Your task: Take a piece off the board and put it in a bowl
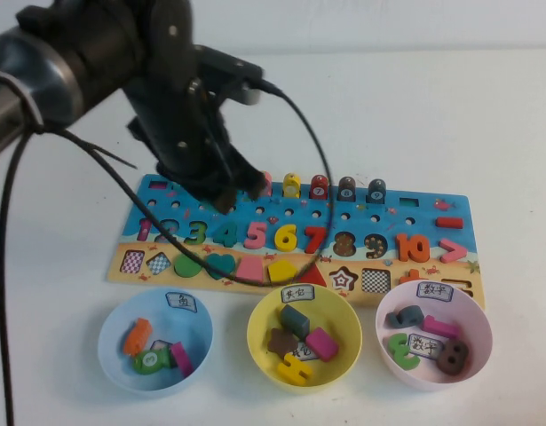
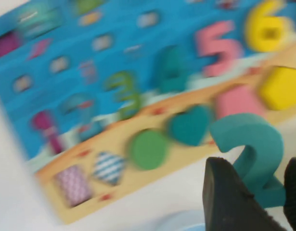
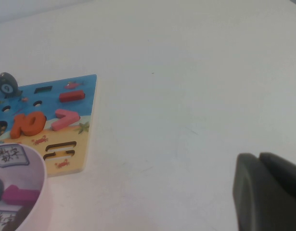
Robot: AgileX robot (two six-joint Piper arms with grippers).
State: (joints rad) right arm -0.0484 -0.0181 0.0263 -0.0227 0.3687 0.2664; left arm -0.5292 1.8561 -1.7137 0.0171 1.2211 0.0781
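I need to let go of the teal piece with my left gripper in the pink bowl [image 1: 428, 364], between the green piece and the dark brown piece.
My left gripper [image 2: 265, 187] is shut on the teal "2" piece [image 2: 253, 149] and holds it above the near edge of the board [image 2: 66, 48], over the table in front of the shapes strip. In the high view the left gripper [image 1: 237, 195] hangs over the board [image 1: 415, 213] near its upper left, and the piece is hidden by the arm. The pink bowl [image 1: 475, 306] stands in front of the board's right end with several pieces in it; it also shows in the right wrist view [image 3: 39, 168]. My right gripper [image 3: 263, 192] is shut and empty, over bare table to the right of the board [image 3: 87, 96].
A yellow bowl [image 1: 259, 328] and a light blue bowl [image 1: 108, 333] stand in front of the board, both holding pieces. A black cable [image 1: 326, 204] loops from the left arm over the board's middle. The green "3 [image 2: 126, 91]" lies in the pink bowl, and the darker teal "4 [image 2: 172, 70]" sits in the board.
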